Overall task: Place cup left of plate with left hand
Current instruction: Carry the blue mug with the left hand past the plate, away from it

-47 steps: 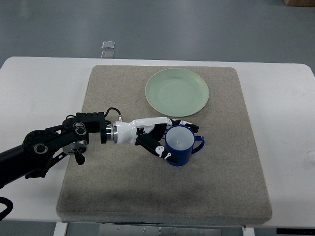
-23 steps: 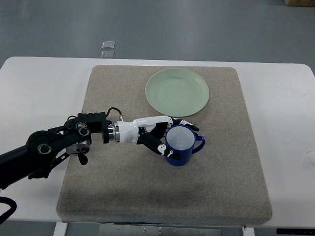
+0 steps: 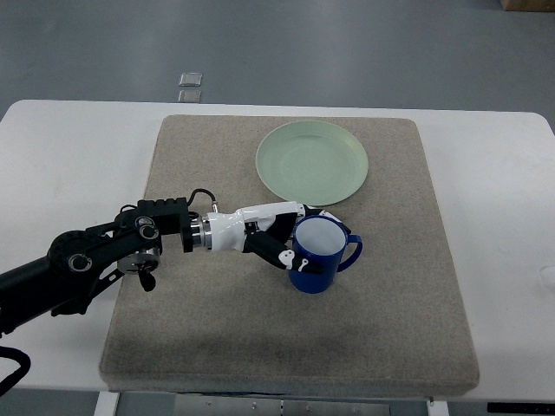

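Observation:
The blue cup will go down from my left gripper on the mat (image 3: 205,162) beside the plate, near the small grey squares.
A blue cup (image 3: 319,255) with a white inside and its handle pointing right stands upright on the grey mat (image 3: 208,347), below the plate. The pale green plate (image 3: 312,162) lies at the mat's top middle. My left hand (image 3: 290,241) reaches in from the left on a black and white arm, and its mostly black fingers (image 3: 286,257) are wrapped around the cup's left side. Fingers behind the cup are partly hidden. The cup looks slightly tilted toward the right.
The mat covers most of a white table (image 3: 61,147). Two small grey squares (image 3: 190,80) lie on the floor beyond the table's far edge. Bare mat stretches left of the plate, around (image 3: 204,165).
The fingers have closed tighter around the cup. The cup has shifted slightly right and tipped a little; the arm has edged forward.

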You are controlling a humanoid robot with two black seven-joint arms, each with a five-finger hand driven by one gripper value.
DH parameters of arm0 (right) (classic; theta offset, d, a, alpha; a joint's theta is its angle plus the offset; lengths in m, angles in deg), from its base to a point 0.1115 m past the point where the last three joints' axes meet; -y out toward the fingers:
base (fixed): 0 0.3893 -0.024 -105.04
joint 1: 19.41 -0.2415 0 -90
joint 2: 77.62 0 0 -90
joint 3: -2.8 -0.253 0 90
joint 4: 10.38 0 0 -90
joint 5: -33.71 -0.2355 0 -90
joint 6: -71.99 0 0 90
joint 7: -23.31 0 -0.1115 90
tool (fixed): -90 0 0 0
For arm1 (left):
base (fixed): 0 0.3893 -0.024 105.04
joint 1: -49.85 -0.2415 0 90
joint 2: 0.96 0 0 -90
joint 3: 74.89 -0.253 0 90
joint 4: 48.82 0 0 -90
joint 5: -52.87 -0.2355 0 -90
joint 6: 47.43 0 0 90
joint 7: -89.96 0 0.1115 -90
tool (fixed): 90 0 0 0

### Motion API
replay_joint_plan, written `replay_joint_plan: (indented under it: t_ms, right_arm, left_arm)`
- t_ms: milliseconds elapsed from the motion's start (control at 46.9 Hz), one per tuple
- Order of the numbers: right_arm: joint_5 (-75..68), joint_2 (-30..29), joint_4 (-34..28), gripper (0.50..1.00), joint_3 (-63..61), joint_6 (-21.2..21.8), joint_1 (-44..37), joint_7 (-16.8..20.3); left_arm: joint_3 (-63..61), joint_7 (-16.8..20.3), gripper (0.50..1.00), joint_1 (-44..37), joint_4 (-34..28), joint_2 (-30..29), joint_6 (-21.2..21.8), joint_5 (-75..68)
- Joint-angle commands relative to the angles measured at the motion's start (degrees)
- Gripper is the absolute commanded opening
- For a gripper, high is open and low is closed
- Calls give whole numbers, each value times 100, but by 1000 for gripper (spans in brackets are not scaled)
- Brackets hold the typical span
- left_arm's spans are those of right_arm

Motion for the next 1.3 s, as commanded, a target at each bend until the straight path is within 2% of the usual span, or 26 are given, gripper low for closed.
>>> replay_joint_plan:
  t_ms: [0, 171, 362, 746, 1279]
  right_arm:
    - [0, 0, 0, 932, 0, 0, 0, 0]
    - [0, 0, 0, 932, 0, 0, 0, 0]
    - [0, 0, 0, 932, 0, 0, 0, 0]
    - [0, 0, 0, 932, 0, 0, 0, 0]
    - [0, 0, 0, 932, 0, 0, 0, 0]
  left_arm:
    - [3, 47, 666, 0, 0, 0, 14, 2]
    - [20, 55, 666, 0, 9, 8, 76, 37]
    - [82, 90, 666, 17, 9, 8, 524, 98]
    - [337, 196, 666, 44, 44, -35, 1833, 125]
    - [917, 196, 677, -35, -35, -457, 3178, 248]
